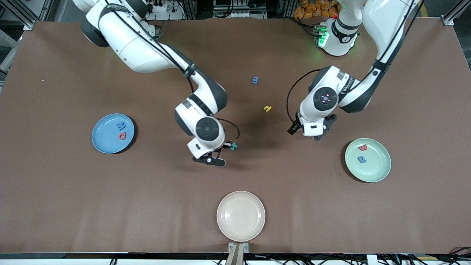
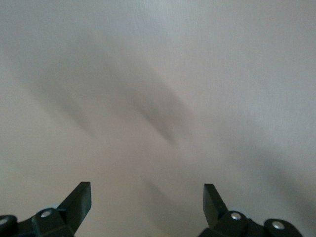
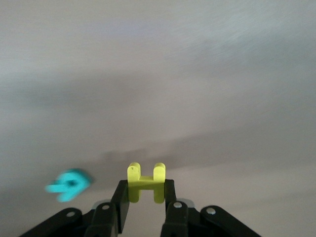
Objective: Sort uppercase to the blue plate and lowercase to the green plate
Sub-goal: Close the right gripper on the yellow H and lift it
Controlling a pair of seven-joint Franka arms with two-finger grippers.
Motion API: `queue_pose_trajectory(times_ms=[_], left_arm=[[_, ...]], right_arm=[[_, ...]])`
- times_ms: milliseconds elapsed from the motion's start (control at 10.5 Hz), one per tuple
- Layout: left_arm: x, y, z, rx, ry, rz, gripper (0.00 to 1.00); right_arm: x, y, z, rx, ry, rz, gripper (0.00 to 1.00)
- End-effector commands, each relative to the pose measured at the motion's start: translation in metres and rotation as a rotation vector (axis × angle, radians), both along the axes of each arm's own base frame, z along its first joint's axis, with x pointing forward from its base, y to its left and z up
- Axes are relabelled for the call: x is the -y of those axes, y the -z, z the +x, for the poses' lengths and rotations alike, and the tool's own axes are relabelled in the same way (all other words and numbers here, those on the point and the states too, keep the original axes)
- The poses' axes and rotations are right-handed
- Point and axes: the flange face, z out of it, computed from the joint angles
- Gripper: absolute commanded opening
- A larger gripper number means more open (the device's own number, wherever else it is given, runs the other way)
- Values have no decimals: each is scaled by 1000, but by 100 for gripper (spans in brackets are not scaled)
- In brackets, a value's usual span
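I need to use my right gripper to set the yellow H, now low beside the teal letter, down on the blue plate (image 1: pixel 108 136), next to the red round letter.
My right gripper (image 3: pixel 145 185) is shut on the yellow H (image 3: pixel 145 180), which stands upright between its pads. In the front view this gripper (image 1: pixel 209 159) hangs low over the middle of the table, right beside the teal R (image 1: pixel 233 146) (image 3: pixel 69 184) lying there. The blue plate (image 1: pixel 101 141), toward the right arm's end, holds the blue M (image 1: pixel 121 126) and the red round letter (image 1: pixel 122 136). The green plate (image 1: pixel 379 167) holds the red w (image 1: pixel 363 148) and a blue e-like letter (image 1: pixel 361 159). A small blue m (image 1: pixel 255 80) and a yellow n-like letter (image 1: pixel 267 108) lie loose. My left gripper (image 1: pixel 316 136) (image 2: pixel 147 190) is open over bare table.
A cream plate (image 1: pixel 241 216) with nothing on it sits near the front edge at mid-table. Both arms' elbows hang over the part of the table nearest the bases. The brown tabletop (image 1: pixel 73 202) spreads wide around the plates.
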Motion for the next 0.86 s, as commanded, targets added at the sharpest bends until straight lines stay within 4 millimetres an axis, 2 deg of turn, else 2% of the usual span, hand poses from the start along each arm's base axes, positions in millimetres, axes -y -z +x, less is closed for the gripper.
queue_pose_trajectory(times_ms=[0,96,191,478,669,765], left_arm=[[49,10,-49,36,5,20,100],[66,14,-68,45,15,26,100],[85,18,-86,62,46,28,100],[113,50,-118,107,150,56,100],[108,75,-120,156,156,99,100],[108,84,-122,164,167,101,100]], right_arm=[[62,-16,-19,-71,-121,-19,15],[89,-17,-29,-109,-162,-53,15],[126,-23,-35,-152,-221,-89,15],[207,-25,-61,-236,-376,-169,16],[251,-31,-74,-290,-494,-143,16],[275,-24,-74,-320,-535,-133,16]])
